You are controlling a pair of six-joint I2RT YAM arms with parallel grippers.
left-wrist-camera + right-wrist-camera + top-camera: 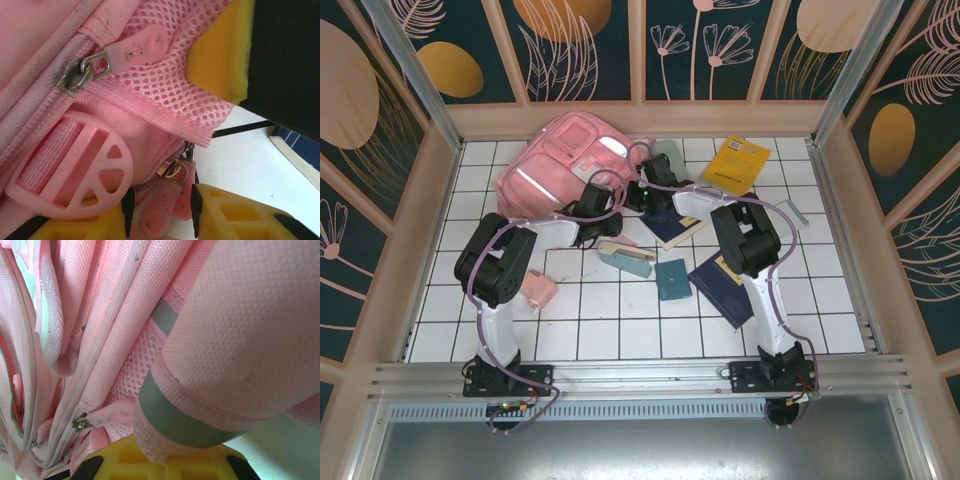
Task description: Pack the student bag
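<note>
My left fingers straddle both zip pulls; they should shift, pinching only the zip pull nearer the round buckle [161,211].
The student bag [565,160], a big soft pink backpack, lies at the back left of the tiled table. My left gripper [590,207] is at its near right edge. In the left wrist view two pink zip pulls [159,210] hang between the yellow fingers of the left gripper [161,215], which are open and not pinching them; a round pink buckle [70,167] lies to their left. My right gripper [655,192] is at the bag's right side, and the right gripper [167,460] is shut on a pink strap [200,405] with a grey band.
A yellow book [737,163] lies at the back right. Dark blue books [672,227] [722,287], a teal notebook [672,278] and a teal case [625,258] lie mid-table. A small pink pouch [538,290] sits beside the left arm. Walls enclose the table.
</note>
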